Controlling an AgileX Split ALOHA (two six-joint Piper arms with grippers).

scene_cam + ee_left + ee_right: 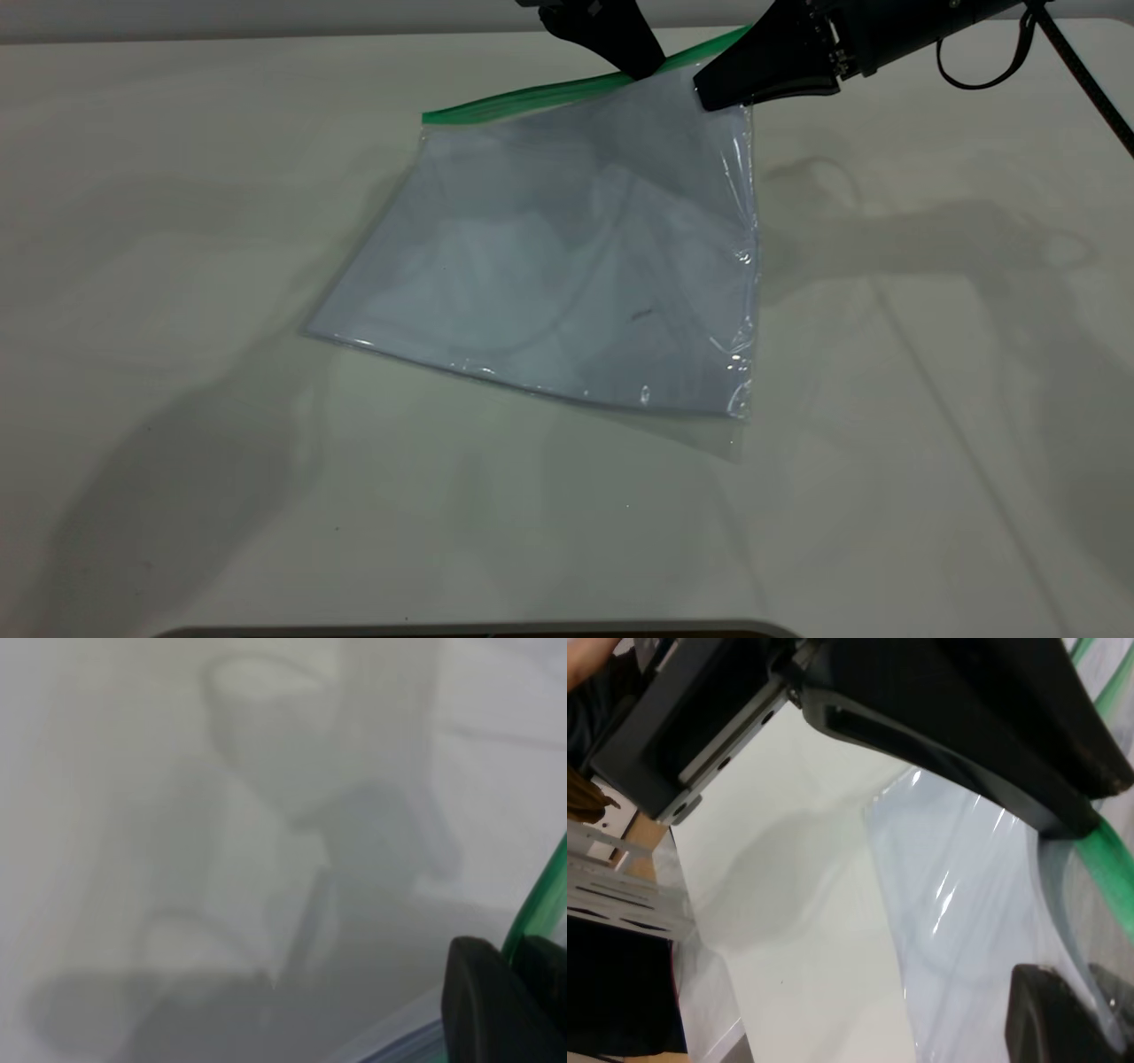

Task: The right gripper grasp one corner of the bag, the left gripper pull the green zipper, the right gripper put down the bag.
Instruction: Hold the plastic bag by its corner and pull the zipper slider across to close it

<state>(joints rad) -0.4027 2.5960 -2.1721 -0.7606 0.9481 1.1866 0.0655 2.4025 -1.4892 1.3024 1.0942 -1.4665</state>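
Next, my left gripper will pull the slider tab toward the green zipper's loose end (427, 117), away from my right gripper, but will slip off the tab just short of that end.
The bag (576, 257) is a clear pouch with pale sheets inside. Its far right corner is lifted and its near edge rests on the table. The green zipper (532, 96) runs along the far edge. My right gripper (709, 93) is shut on the bag's far right corner; in the right wrist view (1090, 1001) the plastic passes between its jaws. My left gripper (647, 69) is shut on the green zipper close beside the right gripper. In the left wrist view the green zipper (540, 904) runs into my left gripper (516, 967). The slider tab is hidden.
The white table (177, 266) spreads to the left and front of the bag. The rim of another thing with rounded corners (461, 627) shows at the bottom. A metal frame (620, 877) stands beyond the table's side in the right wrist view.
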